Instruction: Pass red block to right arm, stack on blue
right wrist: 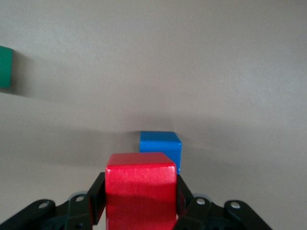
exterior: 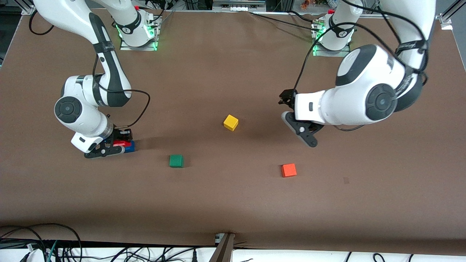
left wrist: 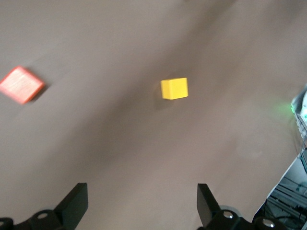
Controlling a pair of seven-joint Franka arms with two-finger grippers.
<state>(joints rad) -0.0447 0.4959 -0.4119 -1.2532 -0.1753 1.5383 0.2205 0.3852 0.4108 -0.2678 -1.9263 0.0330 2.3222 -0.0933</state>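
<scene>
My right gripper has the red block to put down. It will let go of it on top of the blue cube (exterior: 122, 140) (right wrist: 156, 167), toward the side facing my gripper.
The red block (right wrist: 140, 191) sits clamped between the fingers of my right gripper (right wrist: 140, 203), which is shut on it. The gripper (exterior: 117, 145) is low over the table at the right arm's end. The blue cube (right wrist: 160, 147) rests on the table just past the red block, partly covered by it. From the front, the red block (exterior: 122, 143) shows beside and partly over the blue cube (exterior: 130, 146); I cannot tell whether they touch. My left gripper (exterior: 297, 122) hangs open and empty over the table near the yellow cube, its jaws wide apart (left wrist: 142, 191).
A yellow cube (exterior: 230, 122) (left wrist: 174, 88) lies mid-table. A green cube (exterior: 176, 161) (right wrist: 5, 67) sits nearer the front camera, beside the right gripper. An orange cube (exterior: 288, 170) (left wrist: 20, 85) lies toward the left arm's end.
</scene>
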